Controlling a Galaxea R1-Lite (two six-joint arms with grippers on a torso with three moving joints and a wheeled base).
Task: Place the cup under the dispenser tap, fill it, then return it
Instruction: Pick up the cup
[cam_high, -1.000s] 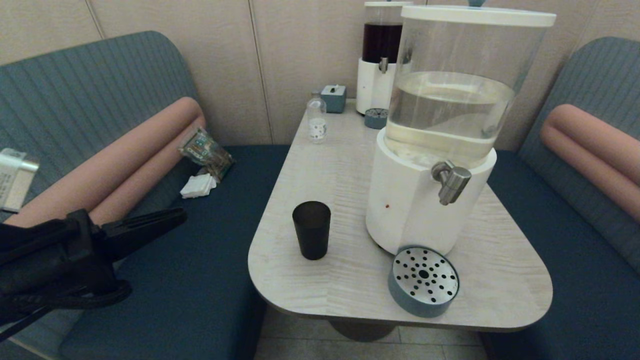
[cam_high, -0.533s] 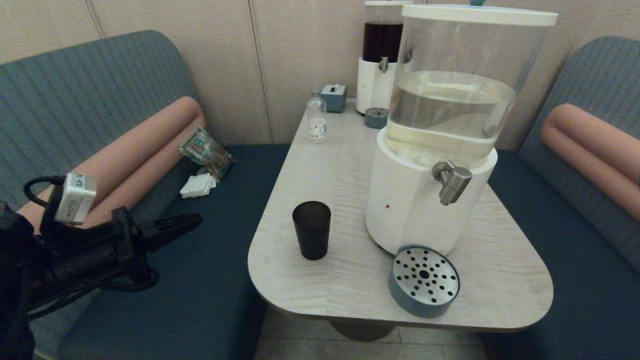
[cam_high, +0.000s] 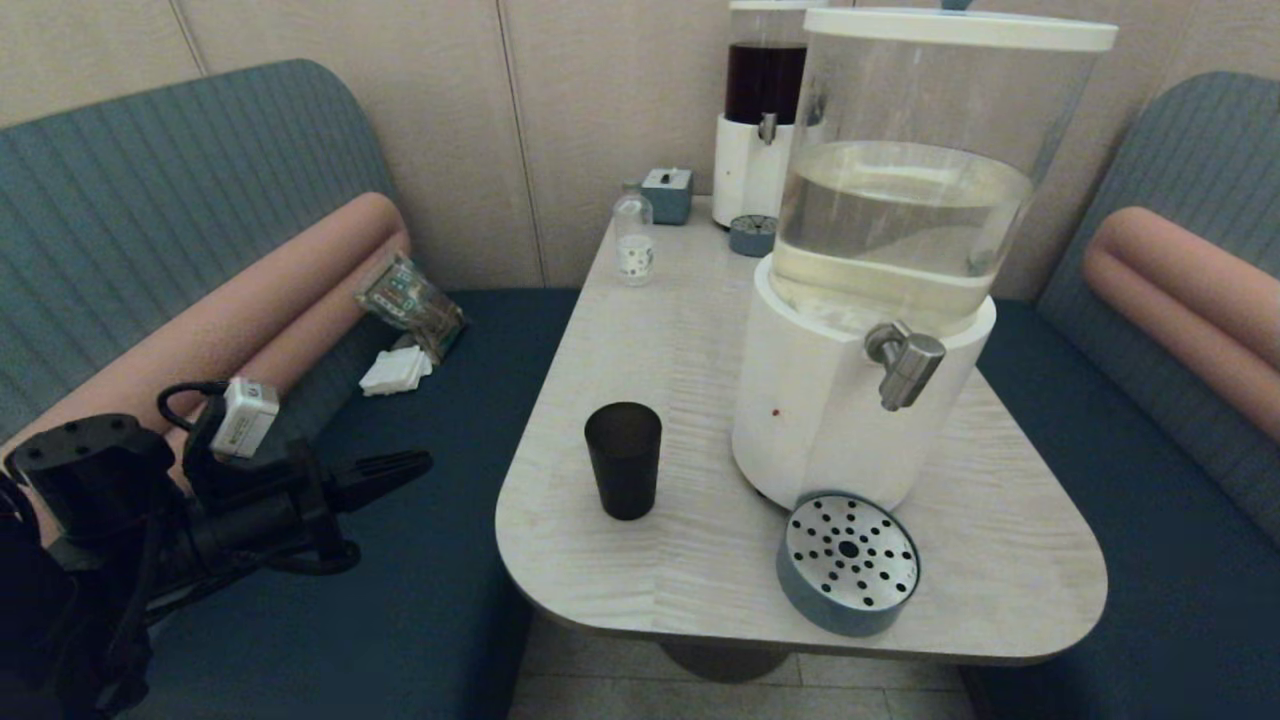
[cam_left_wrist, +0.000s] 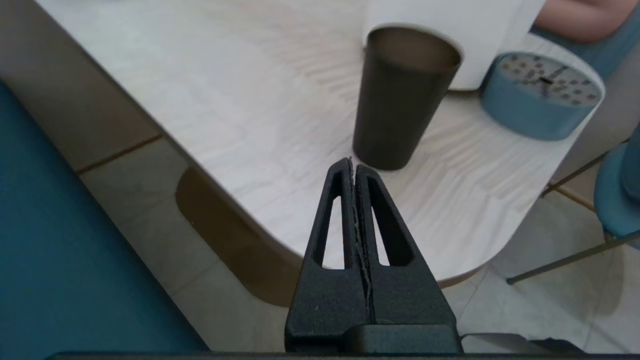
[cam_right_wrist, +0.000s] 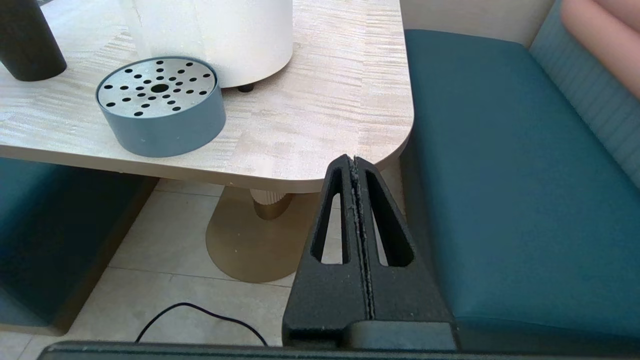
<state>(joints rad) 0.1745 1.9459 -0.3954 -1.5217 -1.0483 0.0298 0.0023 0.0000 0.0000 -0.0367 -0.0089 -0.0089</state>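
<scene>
My left gripper closes next around the middle of the dark cup (cam_high: 626, 470) (cam_left_wrist: 396, 110), about halfway between the rim and the base of the cup.
The dark tapered cup (cam_high: 623, 459) stands upright on the pale table (cam_high: 650, 330), left of the big white-based dispenser (cam_high: 850, 400). Its steel tap (cam_high: 903, 362) juts out above a round blue drip tray (cam_high: 848, 563). My left gripper (cam_high: 420, 462) hangs shut and empty over the bench, left of the table edge, pointing at the cup (cam_left_wrist: 402, 97). In the left wrist view its tips (cam_left_wrist: 352, 165) sit just short of the cup's base. My right gripper (cam_right_wrist: 353, 162) is shut, parked low beside the table's near right corner, out of the head view.
A small clear bottle (cam_high: 633, 240), a little blue box (cam_high: 668, 195) and a second dispenser with dark liquid (cam_high: 762, 110) stand at the table's far end. Packets and napkins (cam_high: 408, 320) lie on the left bench. Blue benches flank the table.
My left arm has swung lower and forward to the right, bringing the shut gripper closer to the table edge and the cup. The cup has not moved.
</scene>
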